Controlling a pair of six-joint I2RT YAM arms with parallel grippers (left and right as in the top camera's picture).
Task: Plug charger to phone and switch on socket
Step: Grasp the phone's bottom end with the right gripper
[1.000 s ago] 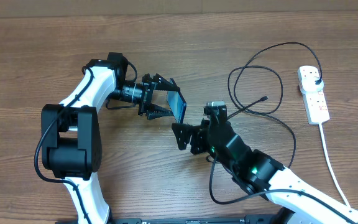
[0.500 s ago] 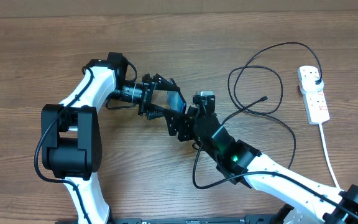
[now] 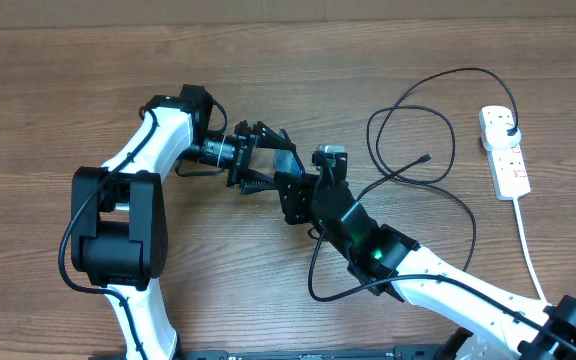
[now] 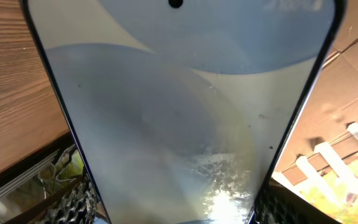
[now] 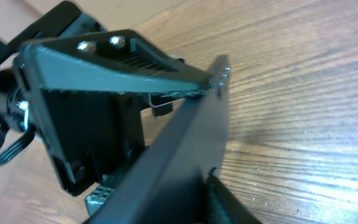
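Observation:
The lower end of the phone, where the charger goes, is in my right gripper. While my right gripper holds the phone, I should move my left gripper to grab the phone's camera end [image 4: 176, 14].
The phone [image 3: 286, 162] hangs above the table between both arms. In the left wrist view its pale screen [image 4: 179, 112] fills the frame, and my left gripper [image 4: 179, 211] is shut on its long edges. From the right, my right gripper [image 3: 288, 188] has closed on the phone's lower end. In the right wrist view the phone [image 5: 179, 162] is edge-on and one finger [image 5: 225, 202] lies flat against its face; the other is hidden behind it. The charger lies looped at the right, connector tip [image 3: 426, 157] free, plug [image 3: 509, 128] in the socket [image 3: 503, 150].
The socket's thick white cord [image 3: 528, 250] runs down the right side toward the front edge. Loops of black cable [image 3: 468, 70] spread over the wooden table [image 3: 68, 100] between the right arm and the socket. The left gripper's finger [image 5: 117, 68] sits close to the right wrist.
My right gripper moved left to the phone, then its jaws closed from wide open onto it. The left arm shifted slightly, still holding the phone.

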